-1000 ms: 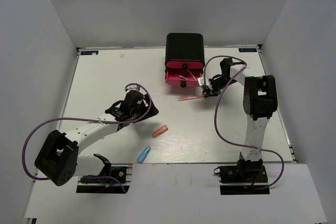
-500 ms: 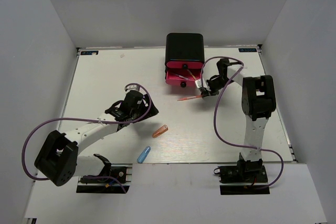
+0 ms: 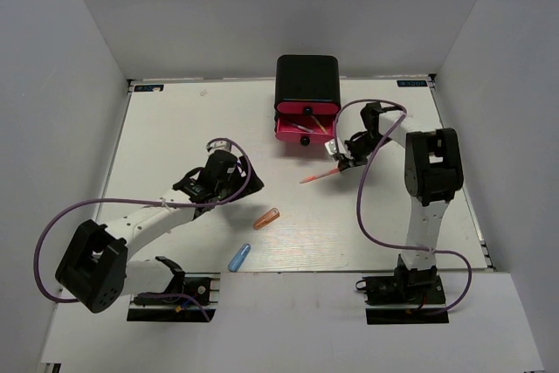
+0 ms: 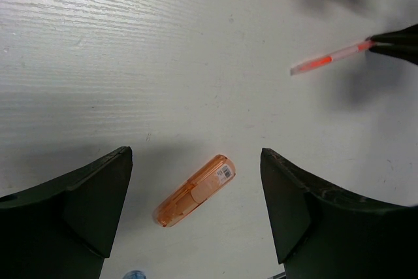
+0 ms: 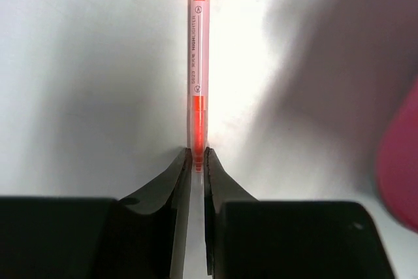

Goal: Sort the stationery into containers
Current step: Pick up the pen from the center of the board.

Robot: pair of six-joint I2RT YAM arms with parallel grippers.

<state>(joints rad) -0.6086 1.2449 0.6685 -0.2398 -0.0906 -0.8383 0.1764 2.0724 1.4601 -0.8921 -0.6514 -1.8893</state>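
Note:
My right gripper needs to let go of the thin orange pen over the thin pens in the open pink drawer [image 3: 299,116].
A thin pink-orange pen [image 3: 319,176] is held slanted just above the white table in front of the containers, pink drawers [image 3: 293,134] in a black cabinet [image 3: 307,80]. My right gripper [image 3: 338,166] is shut on the pen's right end. The right wrist view shows the pen [image 5: 198,63] pinched at its tip between both fingertips [image 5: 185,161]. An orange capsule [image 3: 266,218] and a blue capsule [image 3: 239,257] lie near the front. My left gripper [image 3: 236,183] hangs open above the orange capsule [image 4: 194,189], which sits between its wide-apart fingers [image 4: 98,200] untouched.
The lower pink drawer stands pulled out, with thin pens [image 3: 318,126] lying in it; the upper one is shut. A pink drawer corner [image 5: 401,161] is close behind and to the left of my right gripper. White walls enclose the table on three sides.
My right gripper has closed onto the pen's end. The pen has swung, its free end now lower and nearer the front. The left arm has not moved.

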